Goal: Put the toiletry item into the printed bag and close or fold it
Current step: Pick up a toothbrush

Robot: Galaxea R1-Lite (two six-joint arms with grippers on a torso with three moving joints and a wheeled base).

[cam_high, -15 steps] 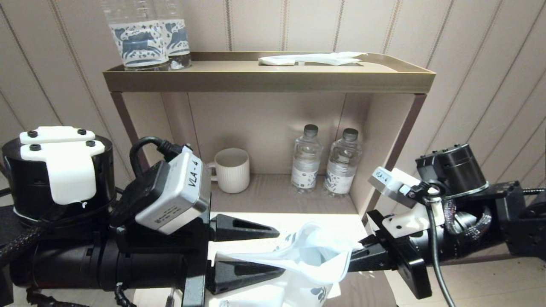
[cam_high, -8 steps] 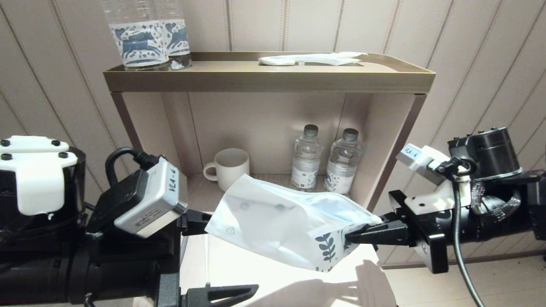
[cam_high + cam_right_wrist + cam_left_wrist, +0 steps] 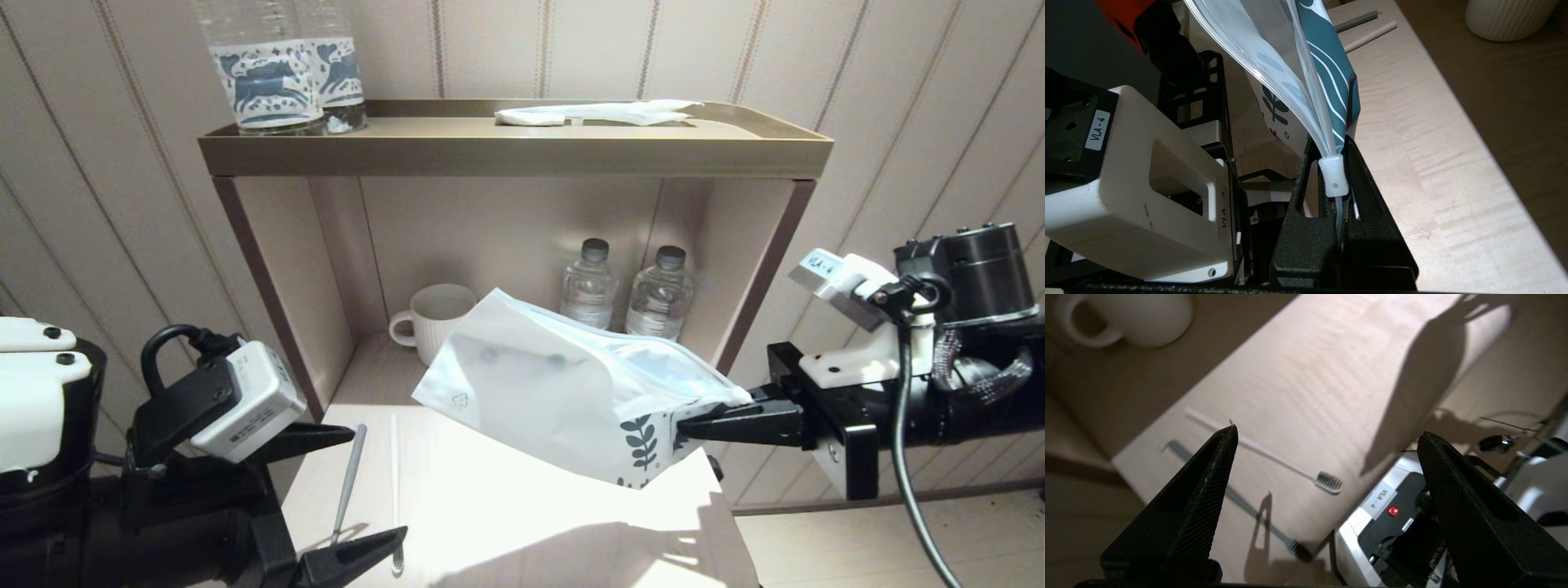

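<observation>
The left gripper is to move to the grey toothbrush next, beside the white toothbrush, and close on the middle of its handle (image 3: 349,480) (image 3: 1232,493).
The printed bag (image 3: 563,392) hangs tilted above the pale table (image 3: 506,523), its leaf print near the held corner. My right gripper (image 3: 694,425) is shut on that corner, right at the white zip slider (image 3: 1334,175). In the right wrist view the printed bag (image 3: 1298,73) spreads its zip edges apart away from the slider. Two toothbrushes lie on the table's left part, one grey (image 3: 349,482) and one white (image 3: 393,490). My left gripper (image 3: 380,480) stands open and holds nothing, low at the left just above them. The left wrist view shows the white toothbrush (image 3: 1274,457) and the grey toothbrush (image 3: 1241,502) between the fingers.
Behind the table stands an open shelf unit holding a ribbed mug (image 3: 441,322) and two small water bottles (image 3: 588,286). Its top tray (image 3: 506,151) carries bottles with blue-printed labels (image 3: 277,73) and a plain white flat packet (image 3: 596,113).
My left gripper has drawn back left and down, away from the bag. The right gripper has carried the bag up and to the right, while the left arm's retreat has uncovered the toothbrushes.
</observation>
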